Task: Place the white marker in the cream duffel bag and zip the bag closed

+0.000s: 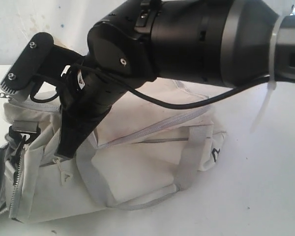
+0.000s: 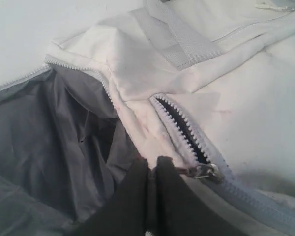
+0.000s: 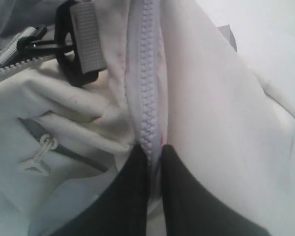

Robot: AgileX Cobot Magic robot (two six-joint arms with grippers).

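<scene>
Next, my left gripper lets go of the zipper pull tab on the bag's grey zipper strip [image 1: 37, 103] just behind the black buckle.
The cream duffel bag [image 1: 147, 162] lies on its side on a white table. Its main mouth gapes open, showing grey lining [image 2: 49, 137]. In the left wrist view my left gripper [image 2: 152, 160] is shut, its tips pinching the pull tab of the metal zipper slider [image 2: 209, 172]. Behind the slider the teeth are joined; ahead of it they stand apart. My right gripper [image 1: 64, 155] points down onto the bag's left part. In the right wrist view it [image 3: 154, 147] is shut on a closed zipper strip [image 3: 145, 73] of the bag. The white marker is out of view.
A black buckle [image 3: 71, 49] on grey webbing sits near the right gripper. Grey carry straps [image 1: 191, 152] loop over the bag's side. The right arm's thick black body [image 1: 201, 39] and its cable cross the top of the exterior view. White tabletop [image 1: 265, 196] lies right of the bag.
</scene>
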